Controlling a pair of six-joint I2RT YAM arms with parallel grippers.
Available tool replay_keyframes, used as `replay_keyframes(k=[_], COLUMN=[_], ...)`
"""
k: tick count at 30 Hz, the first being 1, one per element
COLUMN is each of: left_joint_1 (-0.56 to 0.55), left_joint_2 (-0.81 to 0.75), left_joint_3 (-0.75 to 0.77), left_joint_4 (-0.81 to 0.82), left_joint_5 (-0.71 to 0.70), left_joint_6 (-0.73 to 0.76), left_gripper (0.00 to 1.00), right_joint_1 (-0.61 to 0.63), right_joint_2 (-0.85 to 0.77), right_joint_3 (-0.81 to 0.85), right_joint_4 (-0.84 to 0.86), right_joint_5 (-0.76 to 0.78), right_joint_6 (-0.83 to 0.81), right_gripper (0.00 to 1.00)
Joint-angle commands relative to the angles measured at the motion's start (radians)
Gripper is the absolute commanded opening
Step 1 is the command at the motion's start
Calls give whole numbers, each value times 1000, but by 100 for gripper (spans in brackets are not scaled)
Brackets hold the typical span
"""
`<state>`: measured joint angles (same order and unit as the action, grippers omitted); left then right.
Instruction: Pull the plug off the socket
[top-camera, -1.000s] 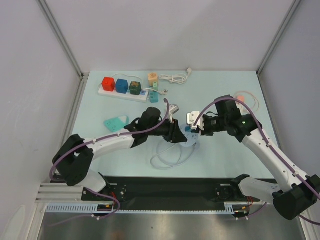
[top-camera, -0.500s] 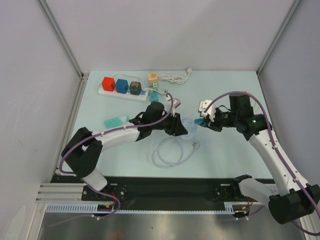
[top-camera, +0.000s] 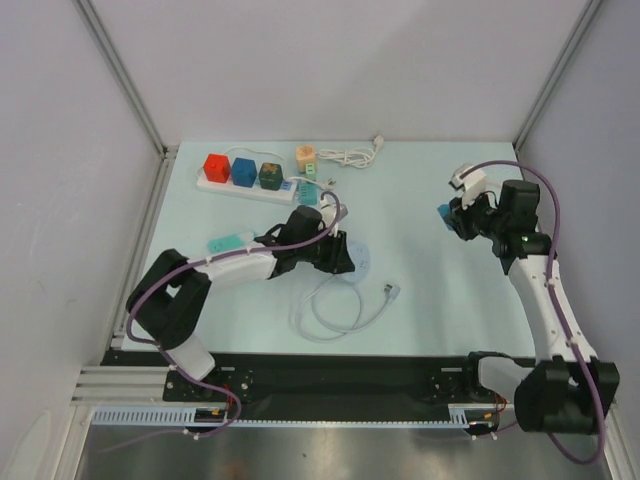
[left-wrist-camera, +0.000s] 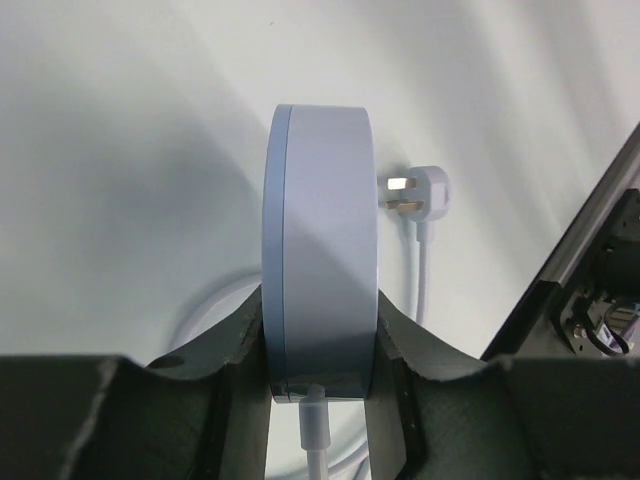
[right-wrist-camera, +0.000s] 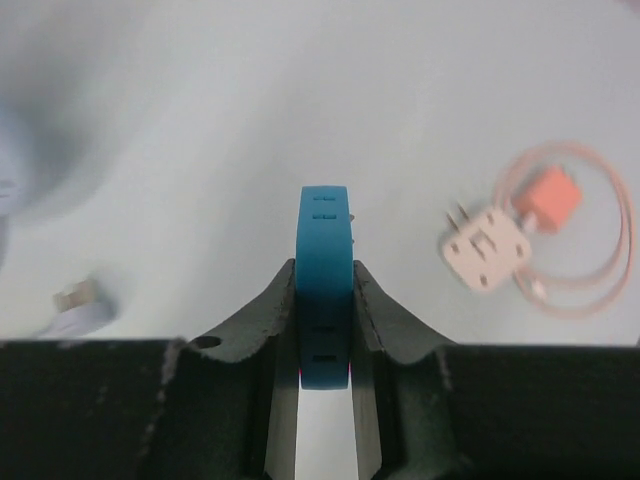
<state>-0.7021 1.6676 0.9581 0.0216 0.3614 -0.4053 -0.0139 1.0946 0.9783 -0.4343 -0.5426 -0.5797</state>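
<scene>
Next, the left gripper releases the round white socket on the table (top-camera: 386, 190) just in front of the bundled white cable.
My left gripper (top-camera: 342, 254) is shut on a round white socket (top-camera: 360, 260) near the table's middle. In the left wrist view the socket (left-wrist-camera: 320, 250) stands on edge between the fingers, and its cord (left-wrist-camera: 315, 430) leaves from the bottom. My right gripper (top-camera: 452, 216) is off at the right, well apart from the socket, and shut on a blue plug (top-camera: 444, 213). The right wrist view shows the blue plug (right-wrist-camera: 326, 270) pinched between both pads, clear of the table.
The socket's white cord (top-camera: 330, 308) coils in front, ending in a white three-pin plug (top-camera: 392, 291) (left-wrist-camera: 412, 192). At the back left is a power strip (top-camera: 245, 185) with coloured cubes. A teal piece (top-camera: 230, 243) lies left. A pink adapter (right-wrist-camera: 487, 247) and orange charger (right-wrist-camera: 552, 190) lie under the right gripper.
The right gripper has carried the blue plug away from the socket, to the right and back. The left gripper has drawn the socket a little to the left.
</scene>
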Motion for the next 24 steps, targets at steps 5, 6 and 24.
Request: replay_keyframes(k=[5, 6, 24], left_joint_1=[-2, 0, 9], left_joint_2=[-206, -236, -626], left_joint_3=[-96, -108, -380], left_joint_4=[146, 150, 156], left_joint_5=[-32, -44, -277], left_joint_6=[49, 48, 11], left_gripper=[0, 0, 0], right_joint_1=[-72, -75, -84], right_joint_2=[235, 305, 827], right_joint_3=[-86, -64, 195], right_joint_4=[538, 574, 703], right_joint_5=[641, 665, 966], right_joint_6=[322, 301, 67], right_gripper=[0, 0, 23])
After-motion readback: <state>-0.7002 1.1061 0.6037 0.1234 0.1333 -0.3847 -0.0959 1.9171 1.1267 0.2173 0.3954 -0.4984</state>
